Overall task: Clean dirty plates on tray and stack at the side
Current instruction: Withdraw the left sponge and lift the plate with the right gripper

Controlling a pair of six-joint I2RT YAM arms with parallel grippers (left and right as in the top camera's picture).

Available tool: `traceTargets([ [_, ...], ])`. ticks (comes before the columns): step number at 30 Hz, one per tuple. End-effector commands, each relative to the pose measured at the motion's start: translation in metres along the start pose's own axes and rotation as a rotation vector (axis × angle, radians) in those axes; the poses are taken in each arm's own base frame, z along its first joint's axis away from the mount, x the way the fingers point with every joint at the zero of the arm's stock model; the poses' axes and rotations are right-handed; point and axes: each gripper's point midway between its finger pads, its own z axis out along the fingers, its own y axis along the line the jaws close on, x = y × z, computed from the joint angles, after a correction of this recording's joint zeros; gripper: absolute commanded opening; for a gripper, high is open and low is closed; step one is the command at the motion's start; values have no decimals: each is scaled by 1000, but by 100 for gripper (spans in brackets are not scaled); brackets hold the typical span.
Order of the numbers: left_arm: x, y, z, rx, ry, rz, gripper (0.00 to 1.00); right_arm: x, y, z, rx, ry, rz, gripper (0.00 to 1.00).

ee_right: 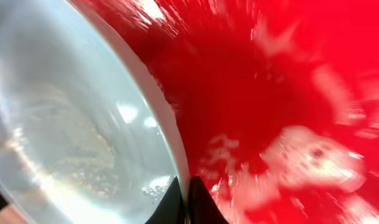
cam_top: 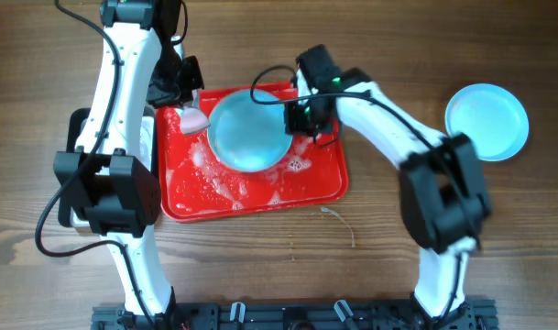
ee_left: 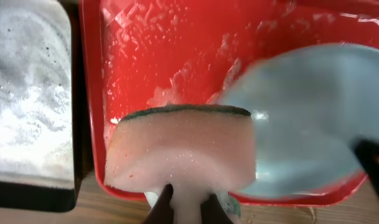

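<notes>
The pale turquoise plate will go from my right gripper down on top of the other plate [cam_top: 487,121] on the wooden table.
A pale turquoise plate [cam_top: 249,131] is held over the red tray [cam_top: 326,183]. My right gripper [cam_top: 301,117] is shut on the plate's right rim; in the right wrist view the fingers [ee_right: 186,202] pinch the rim of the wet plate [ee_right: 71,124] above the soapy tray [ee_right: 289,93]. My left gripper [cam_top: 189,108] is shut on a pink sponge [cam_top: 196,118] with a green scouring side, at the plate's left edge. The left wrist view shows the sponge [ee_left: 180,155] in the fingers [ee_left: 186,208], next to the plate [ee_left: 307,118] over the tray [ee_left: 170,50]. A second plate [cam_top: 486,121] lies on the table at the right.
A black-rimmed silver metal tray [ee_left: 27,99] with soapy foam stands left of the red tray, partly under my left arm in the overhead view [cam_top: 75,128]. Foam patches lie across the red tray. A thin bit of string [cam_top: 338,218] lies on the wood in front of the tray.
</notes>
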Motion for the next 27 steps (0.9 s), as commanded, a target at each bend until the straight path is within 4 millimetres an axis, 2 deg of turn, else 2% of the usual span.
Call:
traceTargets([
  [1,-9,-2,-15,14,-76,-8,4,-21,4,-77,105,-201,-56,4],
  [5,-10,-9,-15,20,-84,-13,4,-24,-2,-133,200,-330,-48,5],
  [7,-7,-14,-15,20,-83,1,4,-29,-9,-150,255,-392,-28,4],
  [12,-2,-29,-14,22,-86,38,4,-36,-31,-155,394,-437,-26,4],
  [18,-5,-38,-14,33,-109,58,4,-40,-35,-177,576,-535,-72,4],
  [21,-8,-39,-14,39,-123,58,4,-40,-29,-194,764,-601,-184,4],
  [27,-9,-40,-14,40,-126,59,4,-25,11,-220,987,-758,-300,4],
])
